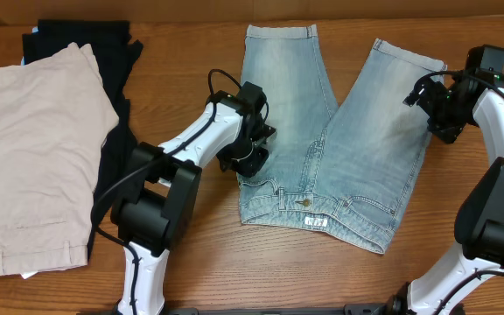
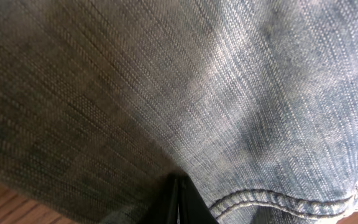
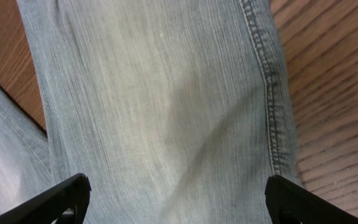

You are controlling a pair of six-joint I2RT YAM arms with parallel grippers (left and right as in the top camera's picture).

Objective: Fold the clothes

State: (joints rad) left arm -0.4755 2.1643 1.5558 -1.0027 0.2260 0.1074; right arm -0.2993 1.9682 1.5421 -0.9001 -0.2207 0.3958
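I should close my right gripper on the outer hem corner (image 1: 441, 66) of the denim shorts, at the far end of the leg below it.
The light-blue denim shorts (image 1: 348, 149) lie flat on the wooden table, waistband and pale label (image 1: 316, 224) toward the front and legs pointing to the back. My left gripper (image 1: 248, 161) is at the shorts' left edge near the waistband. In the left wrist view its fingers (image 2: 179, 202) are pressed together against the denim (image 2: 229, 93), apparently pinching it. My right gripper (image 1: 441, 118) is over the outer edge of the right leg. In the right wrist view it (image 3: 179, 202) is wide open above the denim (image 3: 160, 106), holding nothing.
Beige shorts (image 1: 38, 149) lie on a black garment (image 1: 103, 52) at the left of the table. Bare wood (image 1: 234, 254) shows in front of the denim and to the right of the leg seam (image 3: 334, 93).
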